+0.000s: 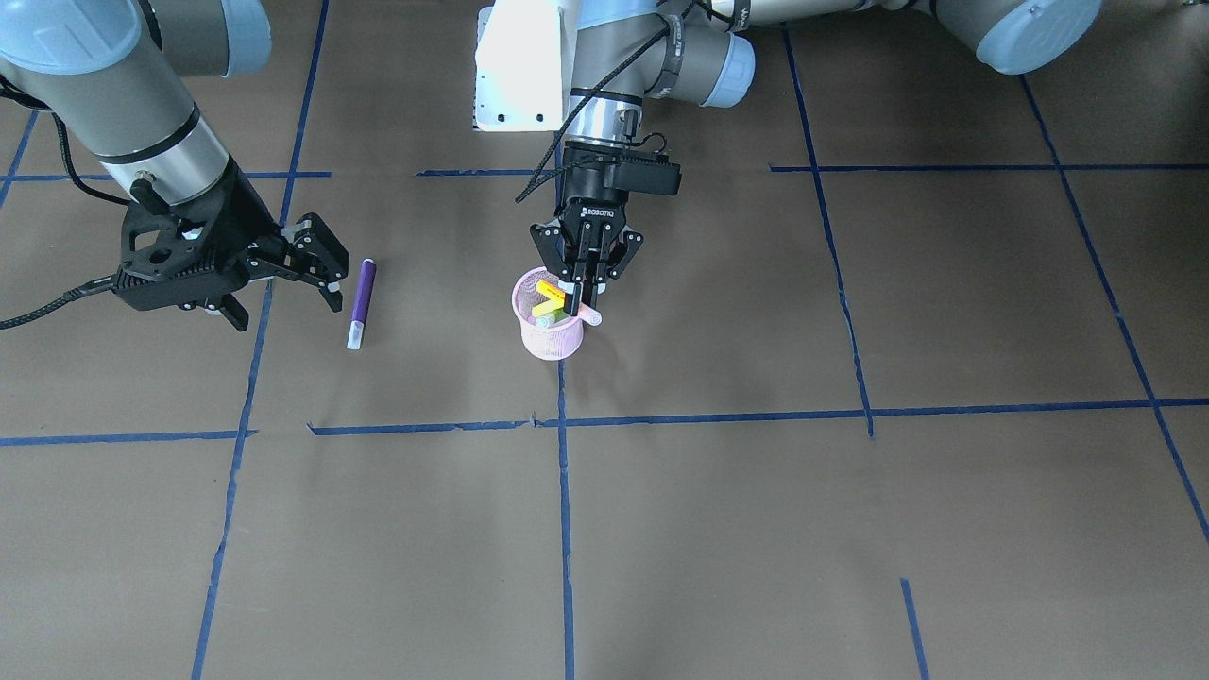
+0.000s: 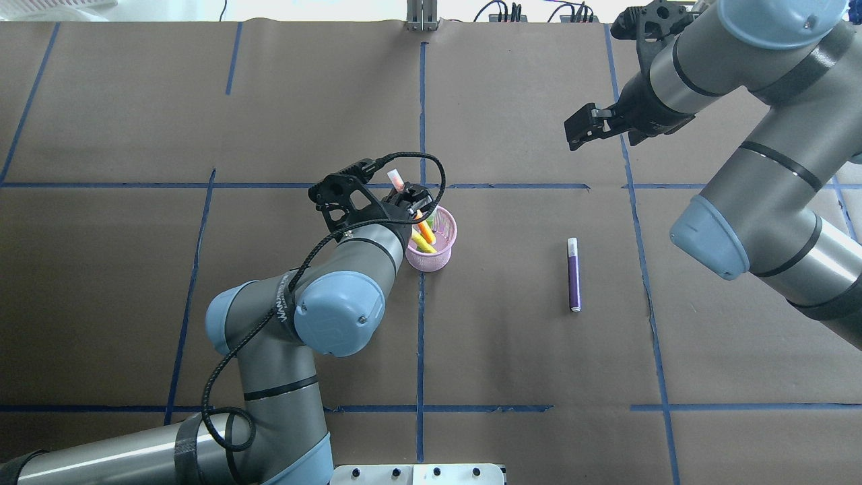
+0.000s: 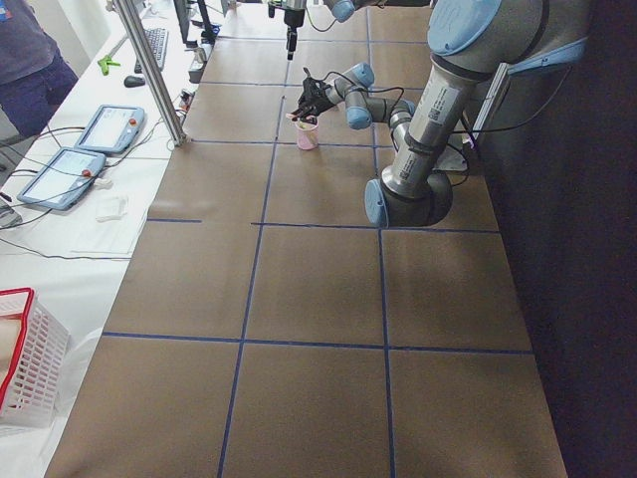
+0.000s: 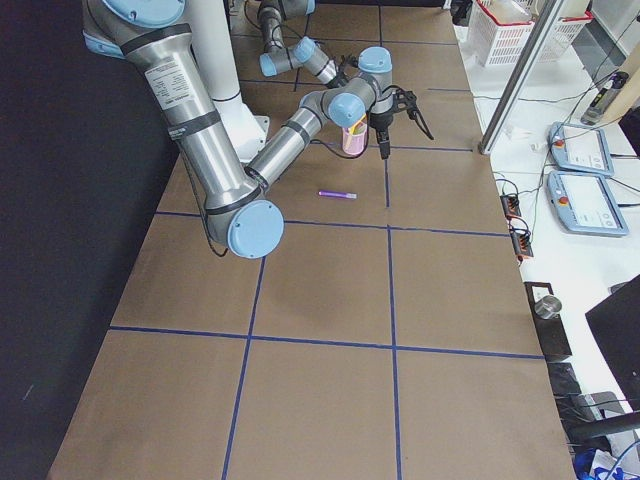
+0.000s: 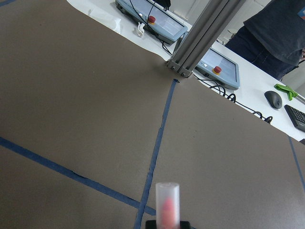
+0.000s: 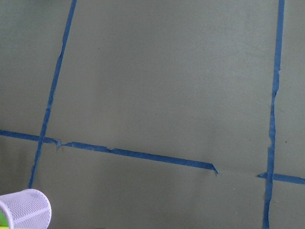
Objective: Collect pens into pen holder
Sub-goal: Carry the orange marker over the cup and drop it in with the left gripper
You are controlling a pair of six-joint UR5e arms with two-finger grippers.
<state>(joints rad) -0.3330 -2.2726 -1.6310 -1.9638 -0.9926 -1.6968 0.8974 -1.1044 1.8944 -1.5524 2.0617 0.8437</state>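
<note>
The robot's right gripper needs to close on the body of the purple pen (image 1: 358, 314), next to the pen's white end.
The pink mesh pen holder (image 1: 553, 340) stands near the table's middle; it also shows in the overhead view (image 2: 436, 259) and at the bottom left of the right wrist view (image 6: 26, 210). A green pen (image 1: 547, 308) leans inside it. My left gripper (image 1: 584, 286) hangs right over the cup, shut on the orange pen (image 2: 420, 218), whose pale cap (image 5: 167, 207) sticks up above the fingers while its lower end is inside the cup. The purple pen (image 1: 362, 302) lies flat on the table, apart from the cup. My right gripper (image 1: 326, 279) is open and empty, well above the table and away from the purple pen.
Brown paper with blue tape lines (image 1: 563, 491) covers the table. Operator pendants (image 5: 217, 69), a metal post (image 5: 200, 36) and a person stand beyond the far edge. A red-rimmed white basket (image 3: 30, 368) sits off the table's end.
</note>
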